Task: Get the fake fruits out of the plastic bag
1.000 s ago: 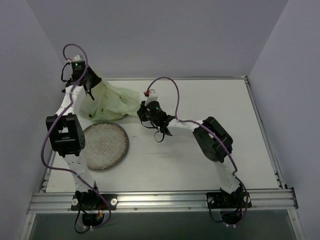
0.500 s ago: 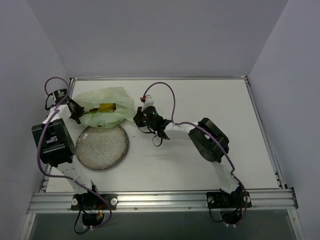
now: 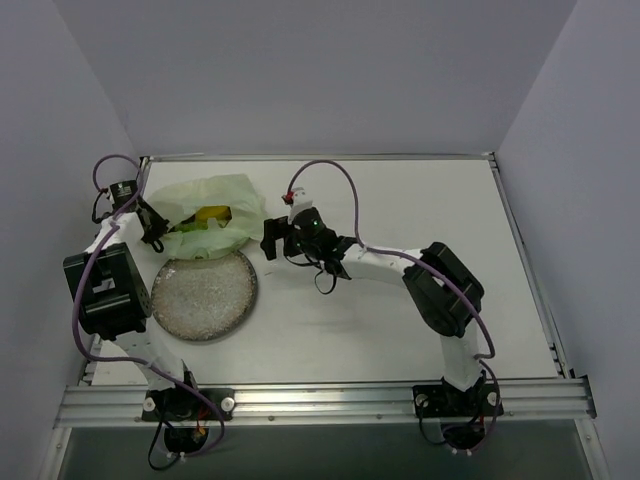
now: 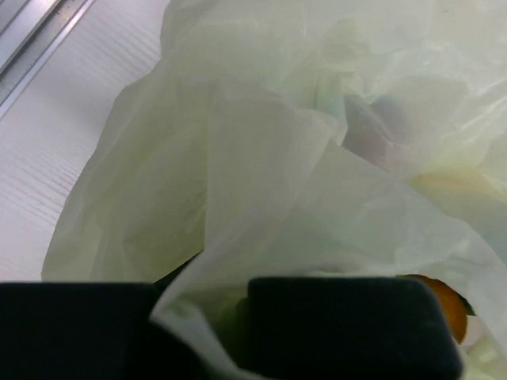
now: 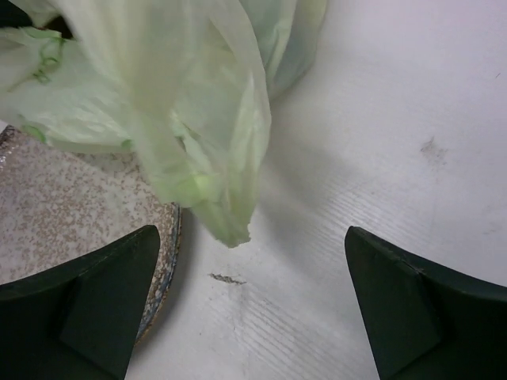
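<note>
The pale green plastic bag has a loose corner (image 3: 261, 236) (image 5: 230, 231) next to the speckled plate's rim. Next, my right gripper closes on it there.
The pale green plastic bag (image 3: 212, 213) lies crumpled on the table behind the plate, its mouth facing up. A yellow fake fruit (image 3: 212, 212) shows in the opening. My left gripper (image 3: 160, 231) is at the bag's left edge, shut on a fold of the film (image 4: 198, 317). In the left wrist view the bag (image 4: 261, 174) fills the frame, with an orange fruit (image 4: 440, 305) at lower right and a maroon one (image 4: 380, 127) dim through the film. My right gripper (image 3: 270, 238) stands open just right of the bag. Its fingers (image 5: 253, 293) are wide apart and the bag's corner (image 5: 207, 127) hangs free above them.
The grey speckled round plate (image 3: 205, 293) sits in front of the bag, and its rim (image 5: 162, 261) lies beside my right gripper's left finger. The table's back rail (image 4: 32, 39) runs close behind the bag. White tabletop (image 3: 420, 200) extends to the right.
The left gripper brought the bag down from its raised position onto the table and moved left. The right gripper opened and let go of the bag's right corner.
</note>
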Tool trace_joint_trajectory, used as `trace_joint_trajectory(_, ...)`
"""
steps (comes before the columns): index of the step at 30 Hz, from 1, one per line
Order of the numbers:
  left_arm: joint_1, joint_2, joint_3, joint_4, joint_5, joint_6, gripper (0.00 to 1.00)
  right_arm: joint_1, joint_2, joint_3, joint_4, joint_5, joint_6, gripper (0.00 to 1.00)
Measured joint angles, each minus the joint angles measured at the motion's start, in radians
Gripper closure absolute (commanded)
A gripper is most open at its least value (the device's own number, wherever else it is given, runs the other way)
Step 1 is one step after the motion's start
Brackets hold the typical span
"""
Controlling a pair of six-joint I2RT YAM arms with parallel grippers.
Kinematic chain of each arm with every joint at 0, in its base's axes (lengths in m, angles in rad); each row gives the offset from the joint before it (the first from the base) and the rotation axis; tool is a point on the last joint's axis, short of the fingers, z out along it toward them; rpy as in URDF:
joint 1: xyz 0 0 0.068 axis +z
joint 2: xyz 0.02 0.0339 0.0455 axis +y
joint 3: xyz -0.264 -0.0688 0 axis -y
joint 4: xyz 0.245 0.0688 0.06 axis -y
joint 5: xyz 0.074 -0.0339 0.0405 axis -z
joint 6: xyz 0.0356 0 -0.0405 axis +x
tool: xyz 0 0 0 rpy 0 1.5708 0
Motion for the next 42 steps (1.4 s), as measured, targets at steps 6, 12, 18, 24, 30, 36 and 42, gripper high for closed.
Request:
trace_joint_trajectory(6, -0.022, 0.063, 0.015, -0.002, -0.003, 0.011, 0.98, -0.015, -0.121, 0.121, -0.145, -0.015, -0.143, 0.00)
trace_joint_trajectory(12, -0.027, 0.067, 0.020, 0.014, -0.004, 0.011, 0.97, -0.040, 0.044, 0.486, -0.238, -0.129, -0.245, 0.00)
trace_joint_trajectory(18, -0.036, 0.139, 0.086, 0.016, -0.009, 0.011, 0.98, -0.060, 0.335, 0.775, -0.327, -0.180, -0.267, 0.12)
trace_joint_trajectory(24, -0.088, 0.269, 0.241, 0.002, -0.022, 0.011, 0.98, -0.073, 0.473, 0.775, -0.351, -0.179, -0.227, 0.96)
trace_joint_trajectory(30, -0.165, 0.393, 0.444, -0.003, -0.021, 0.011, 0.98, -0.084, 0.323, 0.438, -0.161, -0.148, -0.154, 1.00)
trace_joint_trajectory(36, -0.209, 0.385, 0.451, 0.019, -0.010, 0.013, 0.77, -0.091, 0.189, 0.277, -0.050, -0.126, -0.096, 1.00)
trace_joint_trajectory(42, -0.142, 0.170, 0.174, 0.058, -0.014, -0.025, 0.25, -0.105, 0.182, 0.250, -0.002, -0.119, -0.044, 1.00)
